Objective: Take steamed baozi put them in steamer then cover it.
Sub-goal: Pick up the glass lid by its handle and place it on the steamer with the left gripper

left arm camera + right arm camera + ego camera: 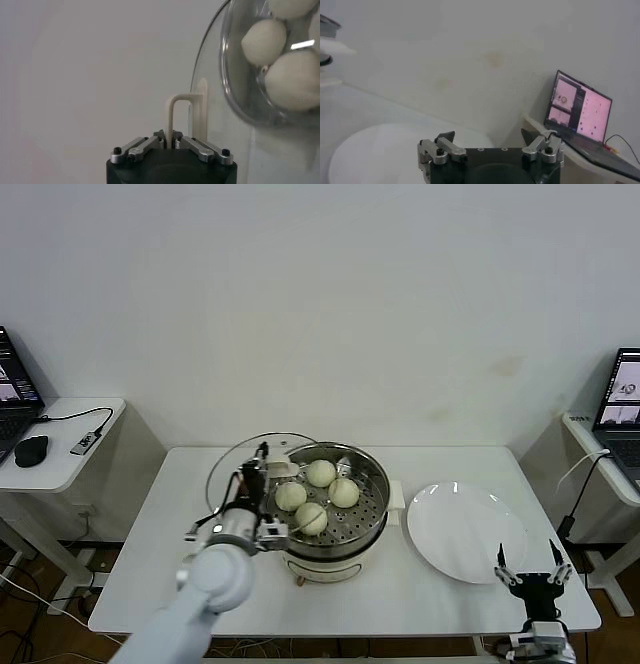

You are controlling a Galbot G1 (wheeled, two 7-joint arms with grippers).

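My left gripper will let go of the clear glass cover over the baozi in the shiny steel steamer (325,488), so that it rests on the steamer's rim.
Several off-white baozi (321,473) lie in the shiny steel steamer (377,494) on its cream pot base at the table's middle; some also show in the left wrist view (296,80). My left gripper (262,469) is shut on the cream handle (172,120) of the clear glass cover (225,469), held tilted over the steamer's left rim. The cover's metal rim (202,55) stands beside the steamer wall (235,95). My right gripper (533,569) is open and empty at the table's front right corner.
A flat white plate (466,531) lies right of the steamer, near the right gripper; it also shows in the right wrist view (375,150). Side desks with laptops (618,399) stand at both sides. A mouse (31,449) sits on the left desk.
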